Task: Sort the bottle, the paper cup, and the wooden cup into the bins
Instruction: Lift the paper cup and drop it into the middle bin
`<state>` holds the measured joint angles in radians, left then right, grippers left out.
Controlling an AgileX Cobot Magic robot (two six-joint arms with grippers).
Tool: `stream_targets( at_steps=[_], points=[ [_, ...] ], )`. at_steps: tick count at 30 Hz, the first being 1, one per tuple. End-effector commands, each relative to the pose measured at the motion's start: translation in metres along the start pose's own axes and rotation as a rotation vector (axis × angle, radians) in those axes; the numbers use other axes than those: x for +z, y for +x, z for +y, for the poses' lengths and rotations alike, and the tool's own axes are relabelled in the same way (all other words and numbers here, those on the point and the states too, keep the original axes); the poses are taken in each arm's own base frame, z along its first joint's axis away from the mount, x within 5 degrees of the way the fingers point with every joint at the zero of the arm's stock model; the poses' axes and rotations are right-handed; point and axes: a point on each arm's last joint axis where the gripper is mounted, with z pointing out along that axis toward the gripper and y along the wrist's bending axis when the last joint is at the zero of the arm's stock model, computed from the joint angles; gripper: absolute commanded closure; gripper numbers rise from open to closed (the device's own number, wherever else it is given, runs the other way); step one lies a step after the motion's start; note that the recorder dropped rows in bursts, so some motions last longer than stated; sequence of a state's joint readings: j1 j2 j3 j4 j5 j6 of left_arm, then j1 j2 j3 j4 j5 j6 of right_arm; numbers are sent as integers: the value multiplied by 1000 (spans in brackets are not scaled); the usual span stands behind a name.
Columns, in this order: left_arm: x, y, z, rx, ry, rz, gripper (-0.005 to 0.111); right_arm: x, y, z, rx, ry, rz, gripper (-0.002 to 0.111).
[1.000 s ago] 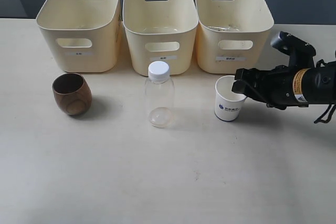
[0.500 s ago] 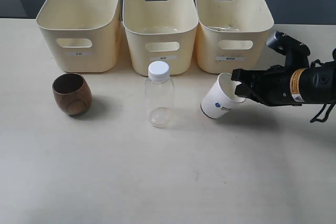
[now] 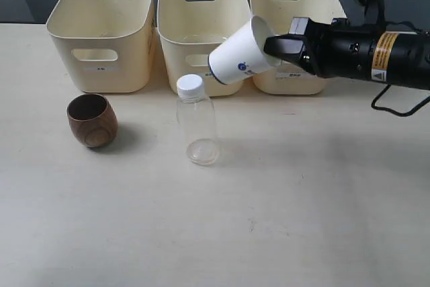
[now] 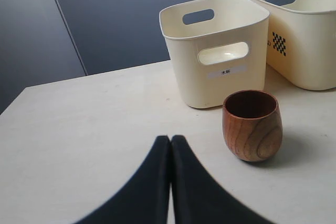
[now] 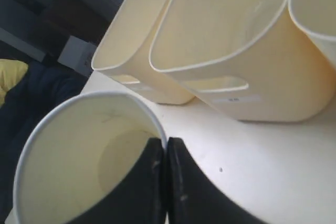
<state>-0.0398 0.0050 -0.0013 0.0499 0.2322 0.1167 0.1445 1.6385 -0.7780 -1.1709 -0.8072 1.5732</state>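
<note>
I need to release the white paper cup inside the middle bin [image 3: 212, 37], behind the clear bottle, with my right gripper.
My right gripper [image 3: 274, 46] [image 5: 166, 141] is shut on the rim of the white paper cup [image 3: 240, 60] [image 5: 73, 156], which hangs tilted in the air in front of the middle bin [image 3: 205, 35]. The clear bottle [image 3: 197, 120] with a white cap stands on the table just below the cup, leaning slightly. At the left the dark wooden cup [image 3: 92, 119] [image 4: 252, 124] stands upright in front of the left bin [image 3: 101, 31] [image 4: 217, 45]. My left gripper [image 4: 171, 139] is shut and empty, a little short of the wooden cup. The right bin [image 3: 299, 11] is partly behind my right arm.
The three bins stand in a row along the table's far edge. A dark wall rises behind them. Bare tabletop [image 3: 269, 220] stretches in front of the bottle and cups.
My right gripper has lifted the paper cup off the table and carried it up and left, tipping it over toward the middle bin. The bottle has shifted slightly left and now leans.
</note>
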Motion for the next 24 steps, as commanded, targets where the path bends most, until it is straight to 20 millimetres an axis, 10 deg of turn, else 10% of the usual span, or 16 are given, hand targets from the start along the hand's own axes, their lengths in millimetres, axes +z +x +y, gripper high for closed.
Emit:
stream_targets(
  at_steps=[1, 17, 24],
  points=[
    [0, 0, 0, -4, 3, -5, 107, -2, -23, 11, -33, 5, -77, 109],
    [0, 0, 0, -4, 3, -5, 107, 50, -72, 48, -169, 249, -184, 109],
    [0, 0, 0, -4, 3, -5, 107, 98, -87, 24, -171, 303, -183, 109]
  ],
)
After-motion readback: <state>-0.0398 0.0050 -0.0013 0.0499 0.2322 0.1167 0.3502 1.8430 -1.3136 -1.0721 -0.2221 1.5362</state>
